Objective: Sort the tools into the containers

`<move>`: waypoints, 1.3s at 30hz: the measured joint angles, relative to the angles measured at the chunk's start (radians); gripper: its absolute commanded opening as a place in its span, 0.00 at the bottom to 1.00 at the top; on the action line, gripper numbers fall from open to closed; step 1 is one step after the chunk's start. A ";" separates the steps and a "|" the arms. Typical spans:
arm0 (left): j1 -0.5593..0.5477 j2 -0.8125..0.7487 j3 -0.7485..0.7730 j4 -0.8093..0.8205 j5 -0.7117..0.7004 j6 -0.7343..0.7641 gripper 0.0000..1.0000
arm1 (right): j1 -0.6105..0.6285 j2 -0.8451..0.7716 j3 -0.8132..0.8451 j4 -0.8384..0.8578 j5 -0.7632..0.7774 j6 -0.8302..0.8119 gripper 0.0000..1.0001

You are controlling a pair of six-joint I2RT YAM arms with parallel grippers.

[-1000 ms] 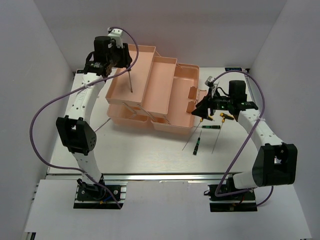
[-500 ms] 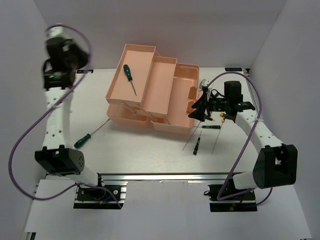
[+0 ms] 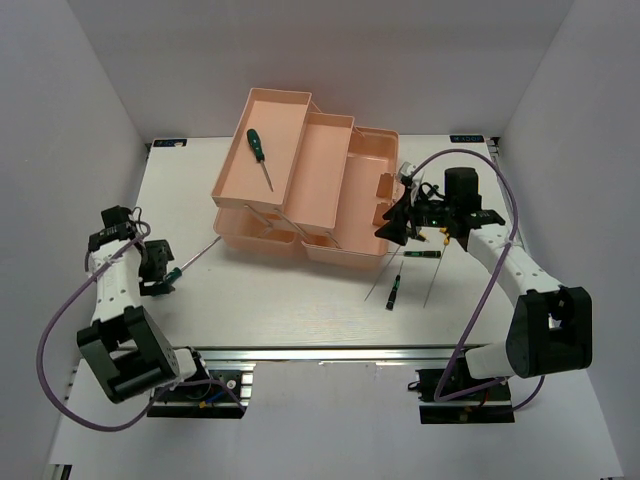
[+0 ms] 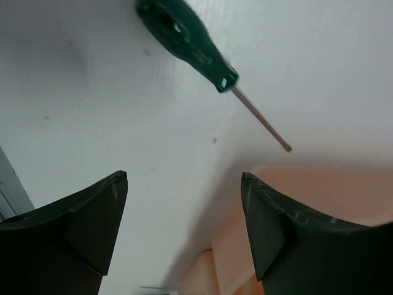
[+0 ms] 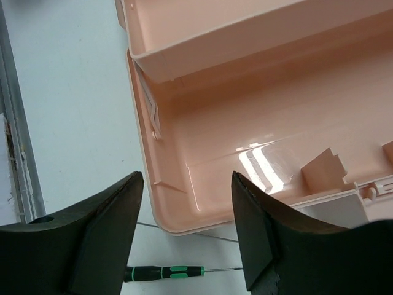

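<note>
The dark green screwdriver on the table is next for my left gripper, which should go there and close on the narrow end of the screwdriver's handle (image 3: 176, 273) (image 4: 213, 69).
The salmon-pink toolbox (image 3: 330, 235) stands open with its trays fanned out. One dark green screwdriver (image 3: 259, 152) lies in the upper left tray (image 3: 235, 150). My left gripper (image 3: 163, 270) is open and low over the table at the left, by a second dark green screwdriver (image 4: 187, 43), whose shaft (image 3: 200, 252) points toward the box. My right gripper (image 3: 392, 226) is open and empty over the box's right bottom compartment (image 5: 258, 123). Slim black-green screwdrivers (image 3: 394, 290) (image 5: 163, 272) and yellow-black ones (image 3: 446, 232) lie on the table right of the box.
White walls close in the table on three sides. A metal rail (image 3: 330, 352) runs along the near edge. The box's latch and handle part (image 3: 385, 185) sits beside my right gripper. Purple cables loop from both arms.
My left gripper let go of the green screwdriver into the upper left tray, then swung away and down to the table's left. My right gripper shifted slightly left over the box.
</note>
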 measured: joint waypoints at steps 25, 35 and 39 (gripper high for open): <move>0.060 0.459 0.021 0.176 0.001 -0.342 0.29 | 0.000 -0.023 -0.062 0.020 0.026 0.018 0.66; 0.085 0.345 -0.090 0.297 0.008 -0.307 0.00 | -0.001 -0.023 -0.021 -0.031 0.035 -0.009 0.66; 0.087 0.223 -0.089 0.328 -0.072 -0.227 0.00 | -0.001 -0.027 -0.019 -0.053 0.037 -0.013 0.66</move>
